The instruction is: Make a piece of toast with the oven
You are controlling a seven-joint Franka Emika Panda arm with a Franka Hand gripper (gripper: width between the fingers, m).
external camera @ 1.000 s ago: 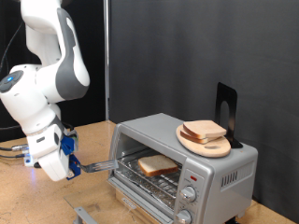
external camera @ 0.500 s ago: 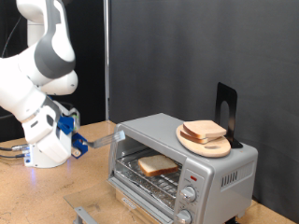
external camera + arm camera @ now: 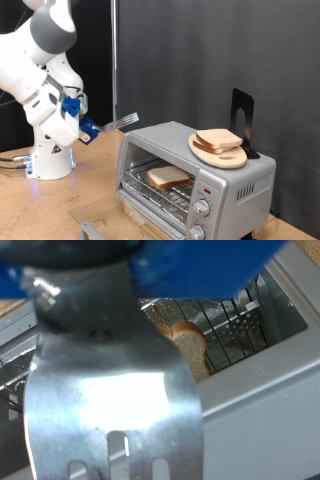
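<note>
The metal spatula, now raised beside the oven, will be let go by my gripper on the oven's roof point(image 3: 188, 130) near its back edge, beside the round wooden plate.
The piece of toast point(image 3: 168, 176) lies flat on the wire rack inside the open oven point(image 3: 240, 180); it also shows in the wrist view point(image 3: 190, 345) behind the tool. My gripper point(image 3: 88, 126) is at the exterior view's left of the oven, raised to about its top edge. It is shut on a metal spatula point(image 3: 125, 120) whose slotted head points toward the oven, clear of the opening. In the wrist view the gripper point(image 3: 85, 280) clamps the spatula's handle, and the spatula's head point(image 3: 110, 410) fills the foreground.
A round wooden plate point(image 3: 232, 159) with two more bread slices point(image 3: 218, 139) sits on the oven's roof, with a black stand point(image 3: 241, 115) behind it. The oven door point(image 3: 150, 208) hangs open at the front. A metal piece point(image 3: 93, 231) lies at the table's bottom edge.
The arm has risen and pulled back. The spatula left the oven's mouth and now sits higher, level with the oven's top. The toast stayed on the rack.
</note>
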